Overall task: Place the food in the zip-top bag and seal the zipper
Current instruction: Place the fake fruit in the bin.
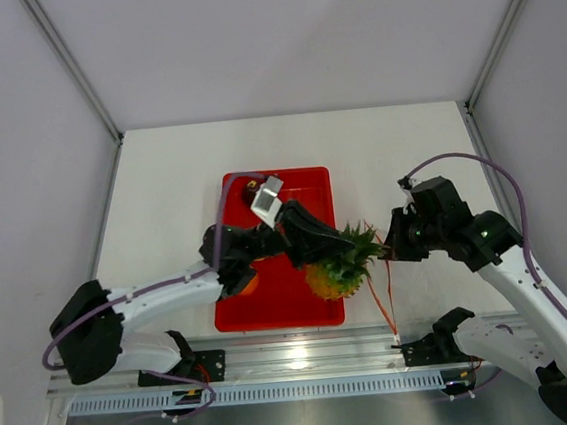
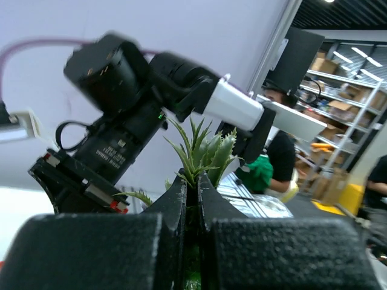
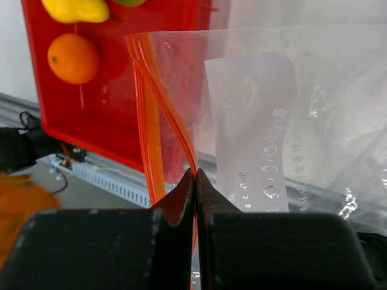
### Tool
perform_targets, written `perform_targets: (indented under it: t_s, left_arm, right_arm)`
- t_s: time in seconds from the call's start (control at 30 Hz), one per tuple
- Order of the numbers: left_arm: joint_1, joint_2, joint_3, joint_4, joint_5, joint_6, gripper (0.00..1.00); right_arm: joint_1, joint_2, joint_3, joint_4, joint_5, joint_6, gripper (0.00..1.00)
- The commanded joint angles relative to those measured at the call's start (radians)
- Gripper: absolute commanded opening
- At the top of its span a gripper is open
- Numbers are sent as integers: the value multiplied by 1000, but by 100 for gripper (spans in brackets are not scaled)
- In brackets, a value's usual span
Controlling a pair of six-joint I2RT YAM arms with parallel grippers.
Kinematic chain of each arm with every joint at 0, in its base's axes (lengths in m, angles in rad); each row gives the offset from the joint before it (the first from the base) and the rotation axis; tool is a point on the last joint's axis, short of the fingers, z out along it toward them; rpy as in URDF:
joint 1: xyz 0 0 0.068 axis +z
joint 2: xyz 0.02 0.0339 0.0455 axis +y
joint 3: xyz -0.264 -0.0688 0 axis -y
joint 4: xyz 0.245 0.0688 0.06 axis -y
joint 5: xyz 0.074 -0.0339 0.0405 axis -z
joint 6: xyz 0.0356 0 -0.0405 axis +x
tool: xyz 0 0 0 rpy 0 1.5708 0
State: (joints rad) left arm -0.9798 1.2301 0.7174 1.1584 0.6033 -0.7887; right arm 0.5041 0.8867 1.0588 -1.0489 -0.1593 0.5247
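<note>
The pineapple, still over the red tray's edge, will be let go by my left gripper on the red tray's bottom beside the orange [image 1: 287, 272], over towards the near edge of the tray.
My left gripper [image 1: 337, 246] is shut on the green crown [image 2: 202, 148] of the yellow-orange pineapple [image 1: 332, 278] and holds it over the right edge of the red tray. My right gripper [image 1: 388, 249] is shut on one lip of the red-orange zipper [image 3: 181, 130] of the clear zip-top bag [image 3: 284, 115], just right of the pineapple. The bag's mouth gapes, its two strips apart, and the zipper [image 1: 378, 299] hangs towards the near edge. An orange [image 3: 73, 57], a yellow pear [image 3: 75, 9] and a green fruit [image 3: 130, 2] lie in the tray.
The red tray [image 1: 293, 307] lies at the table's middle, near the front edge. A small dark fruit [image 1: 251, 186] sits at its far left corner. A metal rail [image 1: 278, 359] runs along the near edge. Grey walls enclose the table.
</note>
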Motion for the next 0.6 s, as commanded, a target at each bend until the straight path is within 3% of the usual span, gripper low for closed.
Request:
perform_targets:
  t_s: [0.0, 0.37, 0.57]
  left_arm:
    - [-13, 114, 86, 458, 65, -144, 1]
    - [-71, 221, 241, 458, 95, -90, 1]
    - [-66, 207, 222, 455, 107, -110, 0]
  right_arm:
    - [11, -9, -16, 65, -131, 50, 0]
    - [14, -2, 0, 62, -215, 80, 0]
    - [19, -8, -13, 55, -200, 81, 0]
